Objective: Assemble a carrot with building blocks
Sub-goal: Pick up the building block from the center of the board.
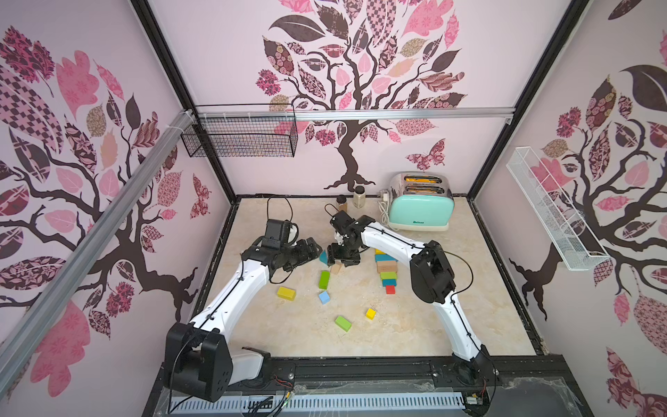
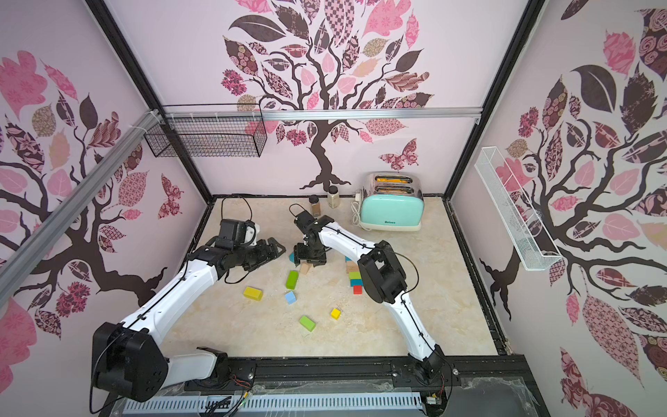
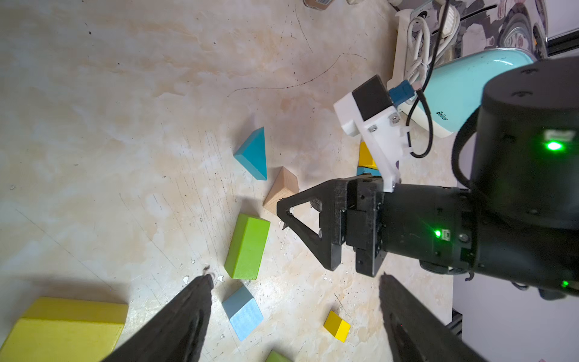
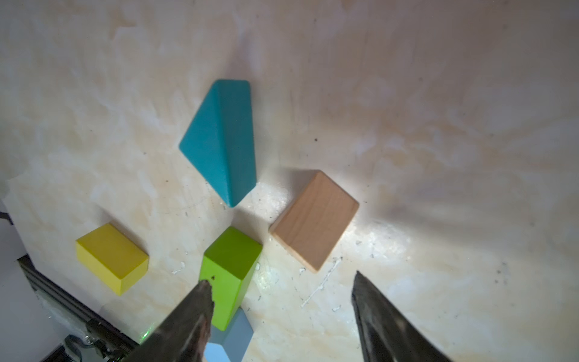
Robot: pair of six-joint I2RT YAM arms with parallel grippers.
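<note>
The wood wedge lies crooked to the fingers of the robot's right gripper, so that gripper should turn, pinch its long sides (image 4: 336, 238) and lift it toward the left gripper.
A row of building blocks (image 1: 387, 269) lies flat under my right forearm, ending in a red cube (image 1: 390, 289). Loose ones lie left of it: a teal wedge (image 4: 221, 138), a bare-wood wedge (image 4: 314, 219), a green brick (image 4: 230, 269), a yellow brick (image 1: 286, 293), a light blue cube (image 3: 242, 312), a yellow cube (image 3: 336, 326) and another green brick (image 1: 343, 323). My right gripper (image 4: 282, 283) points down, open and empty, just above the table beside the wood wedge. My left gripper (image 3: 294, 279) is open and empty, raised left of the teal wedge.
A mint toaster (image 1: 420, 202) with its coiled cord stands at the back right. Two spice jars (image 1: 341, 203) stand against the back wall. A black wire basket (image 1: 240, 139) and a white one (image 1: 552, 209) hang on the walls.
</note>
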